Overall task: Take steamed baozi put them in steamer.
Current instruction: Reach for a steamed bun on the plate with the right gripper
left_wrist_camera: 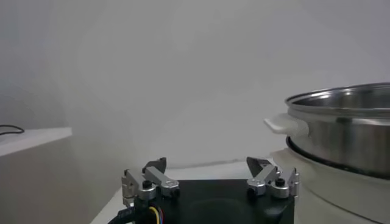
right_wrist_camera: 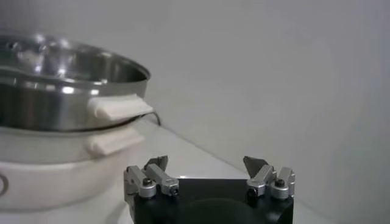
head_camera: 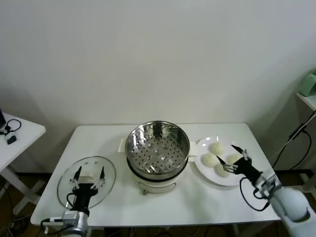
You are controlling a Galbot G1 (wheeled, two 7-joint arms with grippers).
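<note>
The robot's right gripper needs to next move to the backmost baozi [head_camera: 216, 148] on the white plate and close around it there.
Several creamy white baozi lie on a white plate [head_camera: 205, 170] to the right of the steamer [head_camera: 157, 148]; one bun [head_camera: 216, 147] is at the back and another [head_camera: 210, 159] nearer the pot. The steamer is a shiny steel pot with a perforated floor on a white base, and nothing lies in it. My right gripper [head_camera: 225, 153] is open just above the plate's front buns, holding nothing. My left gripper [head_camera: 90, 171] is open and empty over the glass lid [head_camera: 64, 183]. The left wrist view shows its gripper [left_wrist_camera: 207, 164] and the steamer [left_wrist_camera: 347, 128]. The right wrist view shows its gripper [right_wrist_camera: 206, 161] and the steamer [right_wrist_camera: 61, 85]; no buns show there.
The white table [head_camera: 197, 202] holds the lid at front left, the pot in the middle and the plate at right. A small side table [head_camera: 19, 138] with a black cable stands far left. A shelf [head_camera: 308, 101] with a green object is at far right.
</note>
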